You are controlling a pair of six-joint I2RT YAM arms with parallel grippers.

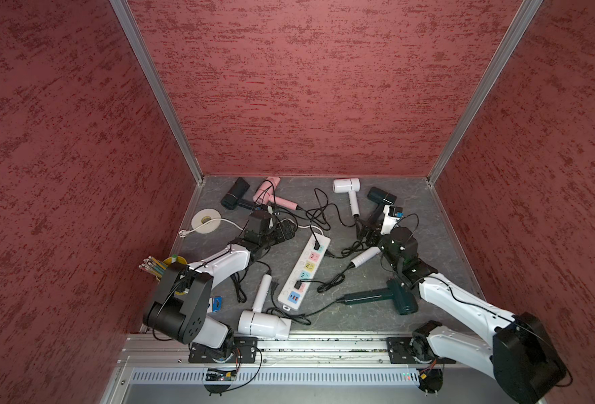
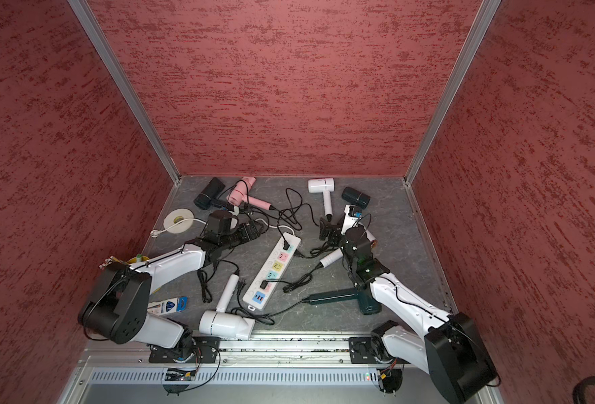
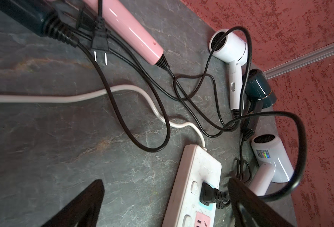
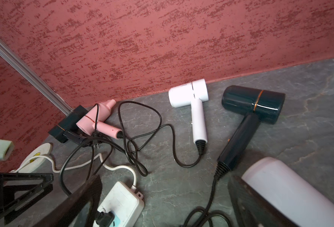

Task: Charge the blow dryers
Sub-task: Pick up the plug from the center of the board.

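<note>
The left gripper will next move to the loose two-pronged plug beside the pink dryer's handle and close on the black cord just behind the plug's body [image 1: 274, 204] [image 3: 100, 39].
Several blow dryers lie on the grey table with tangled black cords: a black one [image 1: 235, 197], a pink one [image 1: 271, 194], a white one [image 1: 346, 185] and a navy one [image 1: 381, 196] at the back, a dark green one [image 1: 380, 297] and a white one [image 1: 264, 323] in front. Two black plugs sit in the white power strip [image 1: 305, 274]. My left gripper [image 3: 165, 183] hangs open over the strip's far end, holding nothing. A loose two-pronged plug [image 3: 100, 42] lies beside the pink dryer's handle. My right gripper [image 4: 164, 179] is open and empty, next to another white dryer [image 4: 291, 192].
A white tape roll [image 1: 205, 219], a yellow cup of pencils [image 1: 168, 267] and a blue packet [image 1: 215, 303] sit along the left side. Red walls enclose the table on three sides. A metal rail [image 1: 324, 341] runs along the front edge.
</note>
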